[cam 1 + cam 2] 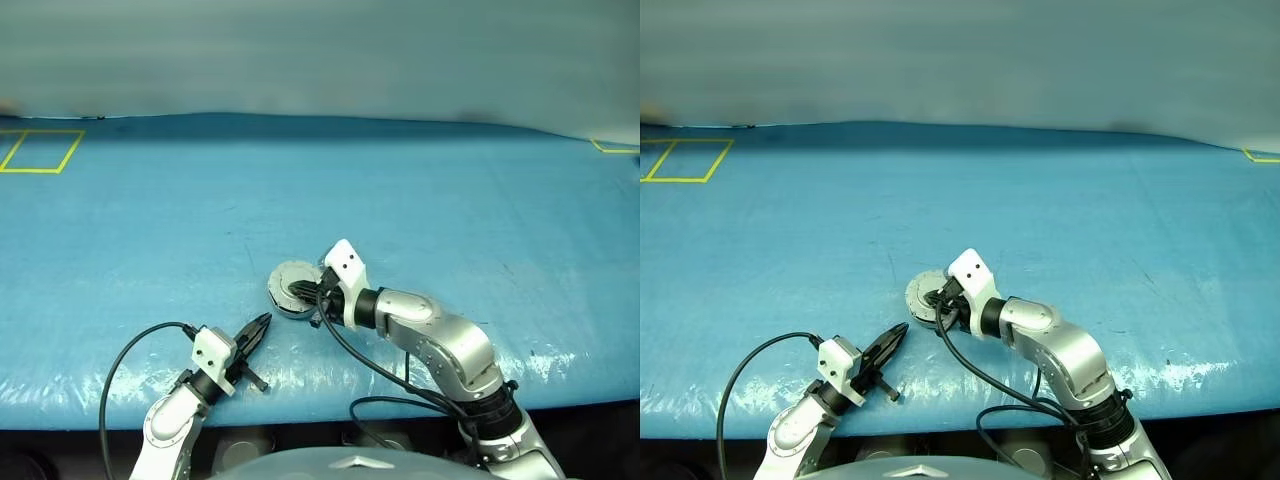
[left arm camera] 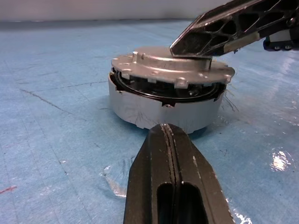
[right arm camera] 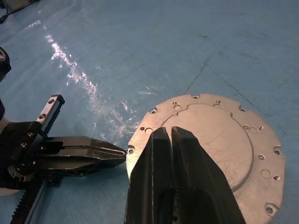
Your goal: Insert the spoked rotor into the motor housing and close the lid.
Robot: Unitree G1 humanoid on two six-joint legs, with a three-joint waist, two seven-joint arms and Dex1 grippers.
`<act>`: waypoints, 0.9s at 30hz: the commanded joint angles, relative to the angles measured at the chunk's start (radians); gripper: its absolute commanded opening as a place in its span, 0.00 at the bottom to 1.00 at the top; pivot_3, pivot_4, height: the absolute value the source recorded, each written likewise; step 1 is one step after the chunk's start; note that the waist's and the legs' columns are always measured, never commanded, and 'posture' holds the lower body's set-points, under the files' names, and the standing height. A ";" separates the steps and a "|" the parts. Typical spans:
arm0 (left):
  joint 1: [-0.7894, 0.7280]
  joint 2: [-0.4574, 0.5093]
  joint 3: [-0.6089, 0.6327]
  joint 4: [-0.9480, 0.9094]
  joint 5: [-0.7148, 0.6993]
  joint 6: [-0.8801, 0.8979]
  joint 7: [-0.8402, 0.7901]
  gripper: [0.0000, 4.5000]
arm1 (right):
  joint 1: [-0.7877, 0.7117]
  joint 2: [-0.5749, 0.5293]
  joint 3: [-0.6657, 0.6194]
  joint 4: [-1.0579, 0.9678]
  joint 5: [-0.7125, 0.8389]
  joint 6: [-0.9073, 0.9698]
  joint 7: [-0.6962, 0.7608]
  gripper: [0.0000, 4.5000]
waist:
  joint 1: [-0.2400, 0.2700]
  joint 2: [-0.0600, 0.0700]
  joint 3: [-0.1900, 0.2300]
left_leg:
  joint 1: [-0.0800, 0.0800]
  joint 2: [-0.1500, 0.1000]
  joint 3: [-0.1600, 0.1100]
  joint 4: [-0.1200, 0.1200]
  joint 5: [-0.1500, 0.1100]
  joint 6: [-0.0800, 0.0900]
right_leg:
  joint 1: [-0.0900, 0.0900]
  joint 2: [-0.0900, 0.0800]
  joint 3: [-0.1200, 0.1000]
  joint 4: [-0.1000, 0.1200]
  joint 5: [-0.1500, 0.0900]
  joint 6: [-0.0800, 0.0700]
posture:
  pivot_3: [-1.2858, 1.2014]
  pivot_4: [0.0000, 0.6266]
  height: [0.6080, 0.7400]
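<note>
I should open my right gripper and grip the raised centre (image 3: 217, 137) to seat the lid, because the lid leaves a gap above the motor housing under that gripper's closed fingers.
The motor housing (image 2: 159, 109), a short silver-grey cup, stands on the blue table near the front middle. The grey lid (image 2: 163, 63) lies over it, its plain face with the raised centre (image 3: 210, 144) up. A gap stays open along the side facing my left gripper. In that gap a dark rim (image 2: 154, 91) shows, the spoked rotor as far as I can tell. My right gripper (image 3: 167, 131) reaches in from the right, fingers close together, tips resting on the lid's top. My left gripper (image 1: 262, 322) is shut and empty, level, pointing at the housing from a short way off.
Yellow tape outlines mark the table's far left (image 1: 40, 150) and far right (image 1: 615, 147). The table's front edge (image 1: 320, 400) runs just behind both arms. Black cables (image 1: 120, 370) loop off each wrist.
</note>
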 commanded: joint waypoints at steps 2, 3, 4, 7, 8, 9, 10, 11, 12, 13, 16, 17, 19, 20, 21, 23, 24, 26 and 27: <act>0.005 -0.005 -0.005 -0.032 0.002 -0.012 0.006 0.00 | -0.036 -0.030 0.019 -0.029 -0.011 -0.044 0.032 0.36 | 0.001 0.000 0.000 | 0.000 0.000 0.000 0.000 0.000 0.000 | 0.000 0.000 0.000 0.000 0.000 0.000 | 0.52 0.24 1.00; 0.005 -0.005 -0.005 -0.032 0.001 -0.012 0.006 0.00 | -0.040 -0.035 0.023 -0.023 -0.013 -0.047 0.038 0.44 | 0.001 0.000 0.000 | 0.000 0.000 0.000 0.000 0.000 0.000 | 0.000 0.000 0.000 0.000 0.000 0.000 | 0.52 0.24 1.00; 0.004 -0.004 -0.005 -0.031 0.001 -0.012 0.005 0.00 | -0.045 -0.038 0.028 -0.012 -0.019 -0.052 0.042 0.50 | 0.001 0.000 0.000 | 0.000 0.000 0.000 0.000 0.000 0.000 | 0.000 0.000 0.000 0.000 0.000 0.000 | 0.52 0.24 1.00; 0.003 -0.003 -0.005 -0.028 0.000 -0.013 0.003 0.00 | -0.058 -0.042 0.044 0.033 -0.037 -0.075 0.051 0.72 | 0.000 0.000 0.000 | 0.000 0.000 0.000 0.000 0.000 0.000 | 0.000 0.000 0.000 0.000 0.000 0.000 | 0.52 0.24 1.00; 0.003 -0.003 -0.004 -0.028 -0.001 -0.014 0.003 0.00 | -0.065 -0.044 0.051 0.052 -0.047 -0.084 0.054 0.80 | 0.001 0.000 0.000 | 0.000 0.000 0.000 0.000 0.000 0.000 | 0.000 0.000 0.000 0.000 0.000 -0.001 | 0.52 0.24 1.00; 0.003 -0.002 -0.004 -0.028 0.000 -0.014 0.003 0.00 | -0.073 -0.047 0.059 0.071 -0.058 -0.096 0.060 0.88 | 0.001 0.000 0.000 | 0.000 0.000 0.000 0.000 0.000 0.000 | 0.000 0.000 0.000 0.000 0.000 -0.001 | 0.52 0.24 1.00; 0.004 -0.002 -0.004 -0.029 0.000 -0.014 0.003 0.00 | -0.080 -0.050 0.065 0.089 -0.069 -0.109 0.065 0.94 | 0.001 0.000 0.000 | 0.000 0.000 0.000 0.000 0.000 0.000 | 0.000 0.000 0.000 0.000 0.000 -0.001 | 0.52 0.24 1.00; 0.005 -0.002 -0.003 -0.029 0.000 -0.014 0.003 0.00 | -0.084 -0.051 0.070 0.102 -0.080 -0.120 0.068 0.94 | 0.001 0.000 0.000 | 0.000 0.000 0.000 0.000 0.000 0.000 | 0.000 0.000 0.000 0.000 0.000 -0.001 | 0.52 0.24 1.00; 0.006 -0.002 -0.003 -0.029 0.001 -0.014 0.004 0.00 | -0.088 -0.051 0.073 0.116 -0.090 -0.135 0.069 0.94 | 0.001 0.000 0.000 | 0.000 0.000 0.000 0.000 0.000 0.000 | 0.000 0.000 0.000 0.000 0.000 -0.001 | 0.52 0.24 1.00; 0.007 -0.002 -0.003 -0.029 0.002 -0.014 0.005 0.00 | -0.090 -0.050 0.075 0.127 -0.098 -0.145 0.071 0.94 | 0.001 0.000 0.000 | 0.000 0.000 0.001 0.000 0.000 0.000 | 0.000 0.000 0.000 0.000 0.000 0.000 | 0.52 0.24 1.00; 0.011 -0.002 0.000 -0.030 0.000 -0.015 0.006 0.00 | -0.090 -0.045 0.085 0.155 -0.123 -0.173 0.072 0.94 | 0.002 0.000 0.000 | 0.000 0.000 0.000 0.000 0.000 0.000 | 0.000 0.000 0.000 0.000 0.000 0.000 | 0.52 0.24 1.00; 0.012 -0.001 0.001 -0.030 0.000 -0.016 0.006 0.00 | -0.086 -0.045 0.092 0.164 -0.134 -0.185 0.071 0.94 | 0.002 0.000 0.000 | 0.000 0.000 0.000 0.000 0.000 0.000 | 0.000 0.000 0.000 0.000 0.000 0.000 | 0.52 0.24 1.00; 0.015 -0.001 0.002 -0.031 -0.001 -0.017 0.007 0.00 | -0.075 -0.046 0.107 0.177 -0.158 -0.213 0.069 0.94 | 0.002 0.000 0.000 | 0.000 0.000 0.000 0.000 0.000 0.000 | 0.000 0.000 0.000 0.000 0.000 0.000 | 0.52 0.24 1.00; 0.016 -0.001 0.002 -0.031 -0.002 -0.017 0.007 0.00 | -0.067 -0.046 0.114 0.181 -0.169 -0.229 0.069 0.94 | 0.001 0.000 0.000 | 0.000 0.000 0.001 0.000 0.000 0.000 | 0.000 0.000 0.000 0.000 0.000 0.000 | 0.52 0.24 1.00; 0.017 -0.001 0.003 -0.031 -0.003 -0.017 0.007 0.00 | -0.061 -0.045 0.119 0.182 -0.177 -0.243 0.069 0.94 | 0.001 0.000 0.000 | 0.000 0.000 0.001 0.000 0.000 0.000 | 0.000 0.000 0.000 0.000 0.000 0.000 | 0.52 0.24 1.00; 0.017 0.000 0.003 -0.030 -0.004 -0.019 0.006 0.00 | -0.045 -0.043 0.130 0.187 -0.203 -0.285 0.061 0.94 | 0.001 0.000 0.000 | 0.000 0.000 0.000 0.000 0.000 0.000 | 0.000 0.000 0.000 0.000 0.000 0.000 | 0.52 0.24 1.00; 0.017 0.000 0.004 -0.029 -0.004 -0.019 0.006 0.00 | -0.037 -0.041 0.133 0.190 -0.214 -0.302 0.058 0.90 | 0.001 0.000 0.000 | 0.000 0.000 0.000 0.000 0.000 0.000 | 0.000 0.000 0.000 0.000 0.000 0.000 | 0.52 0.24 1.00; 0.017 0.001 0.004 -0.025 -0.006 -0.022 0.003 0.00 | -0.018 -0.027 0.129 0.190 -0.216 -0.314 0.052 0.81 | 0.001 0.000 0.000 | 0.000 0.000 0.001 0.000 0.000 0.000 | 0.000 0.000 0.000 0.000 0.000 0.000 | 0.52 0.24 1.00; 0.016 0.002 0.004 -0.023 -0.007 -0.023 0.001 0.00 | -0.010 -0.023 0.130 0.190 -0.219 -0.316 0.052 0.74 | 0.001 0.000 0.000 | 0.000 0.000 0.001 0.000 0.000 0.000 | 0.000 0.000 0.000 0.000 0.000 0.000 | 0.52 0.24 1.00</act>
